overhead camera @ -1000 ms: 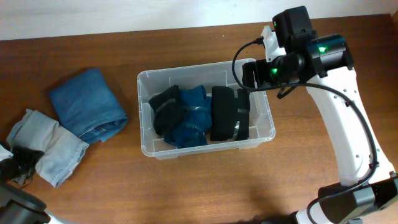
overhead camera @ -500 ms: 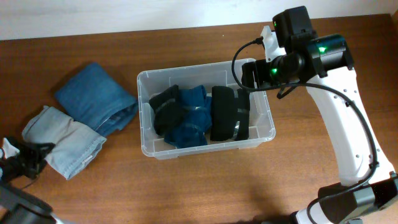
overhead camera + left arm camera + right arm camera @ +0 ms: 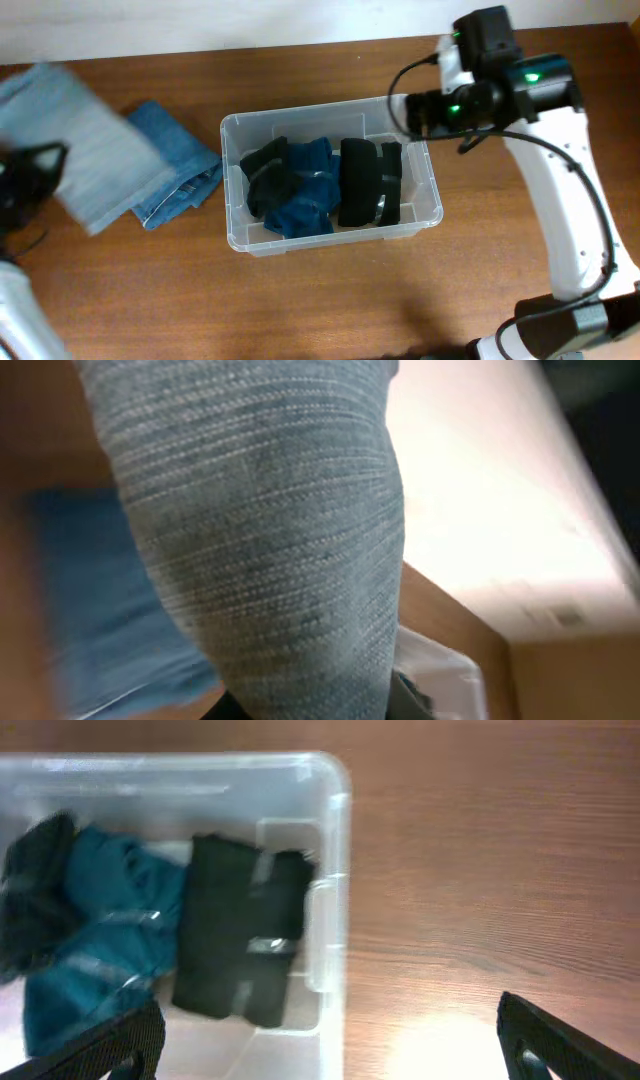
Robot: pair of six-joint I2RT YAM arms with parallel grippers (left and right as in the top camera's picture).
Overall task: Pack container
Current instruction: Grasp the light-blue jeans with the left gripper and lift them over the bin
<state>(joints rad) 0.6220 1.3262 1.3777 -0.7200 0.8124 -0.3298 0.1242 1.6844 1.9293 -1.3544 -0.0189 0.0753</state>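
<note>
Next, I let go of the light blue denim garment with my left gripper on top of the folded black garment (image 3: 373,173) in the container.
The clear plastic container (image 3: 232,130) stands mid-table. It holds a black garment (image 3: 268,175), a teal garment (image 3: 310,195) and a folded black garment (image 3: 365,180). My left gripper (image 3: 35,170) is shut on a light blue denim garment (image 3: 90,150) and holds it up off the table at the far left, blurred by motion. That denim fills the left wrist view (image 3: 280,540) and hides the fingers. My right gripper (image 3: 405,115) is open and empty above the container's right rim (image 3: 335,890), its fingers (image 3: 325,1050) spread wide.
A folded dark blue pair of jeans (image 3: 180,170) lies on the wood table (image 3: 330,300) just left of the container. A white wall runs along the table's far edge. Bare wood shows right of the container (image 3: 500,870).
My left gripper has lifted the light denim garment off the table, up and toward the back left. The dark blue jeans shifted right toward the container. The right gripper edged slightly right.
</note>
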